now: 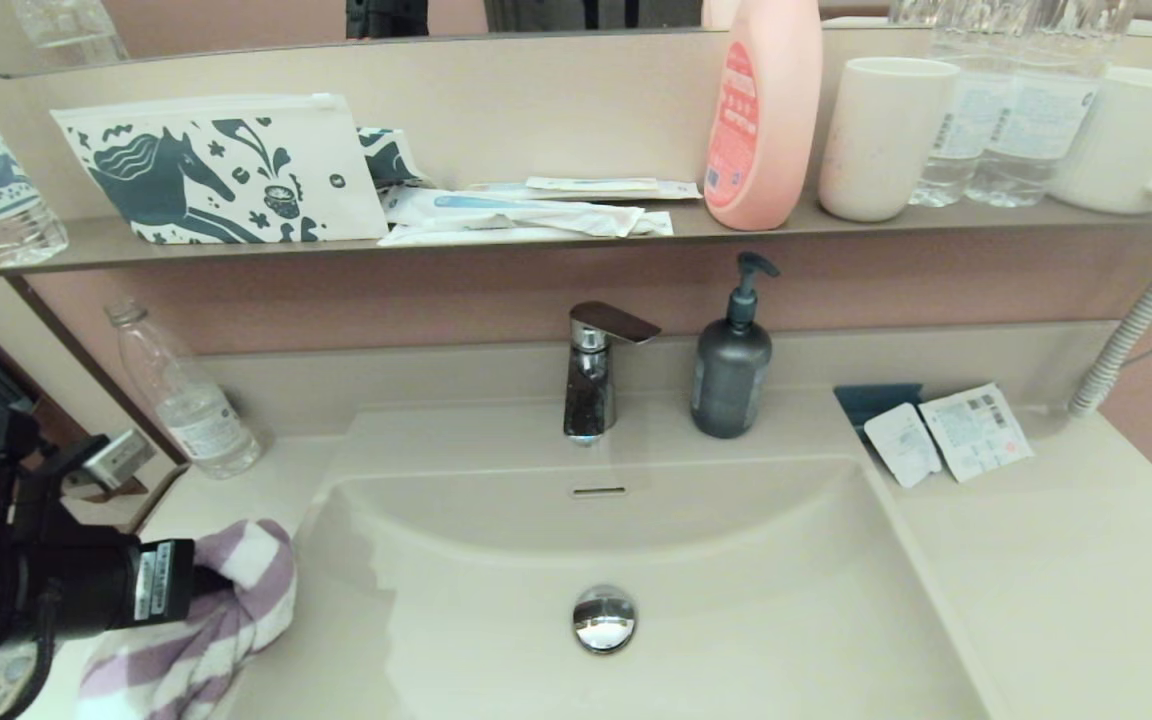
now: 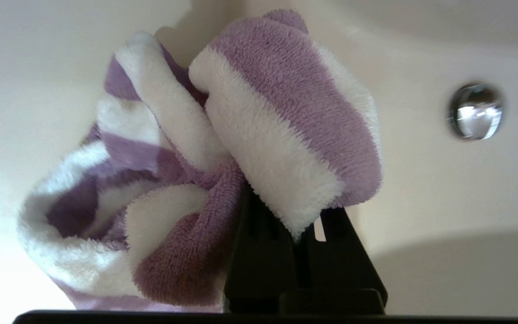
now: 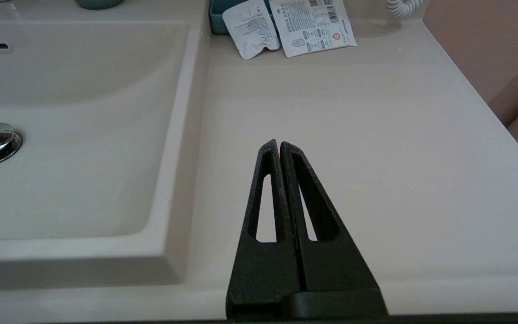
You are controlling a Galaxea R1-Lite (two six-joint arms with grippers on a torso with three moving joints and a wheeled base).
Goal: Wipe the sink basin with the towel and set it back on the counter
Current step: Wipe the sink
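I will set the striped towel down with my left gripper on the counter [image 1: 150, 672] next to the basin's rim, closer to me than the clear bottle.
The purple and white striped towel [image 1: 221, 610] hangs bunched over the left rim of the beige sink basin [image 1: 736, 560], with my left gripper [image 1: 206, 580] shut on it. In the left wrist view the towel [image 2: 259, 135] covers the fingertips, and the chrome drain plug [image 2: 475, 110] shows beyond it. The drain plug [image 1: 604, 618] sits mid-basin below the overflow slot [image 1: 599, 491]. My right gripper [image 3: 279, 146] is shut and holds nothing, hovering over the counter [image 3: 376, 135] to the right of the basin; it is out of the head view.
A chrome faucet [image 1: 591, 375] and a dark soap pump [image 1: 732, 365] stand behind the basin. A clear bottle [image 1: 186, 395] stands at the back left. Sachets [image 1: 946, 435] lie at the back right. The shelf [image 1: 576, 235] carries the horse pouch [image 1: 216, 170], a pink bottle and cups.
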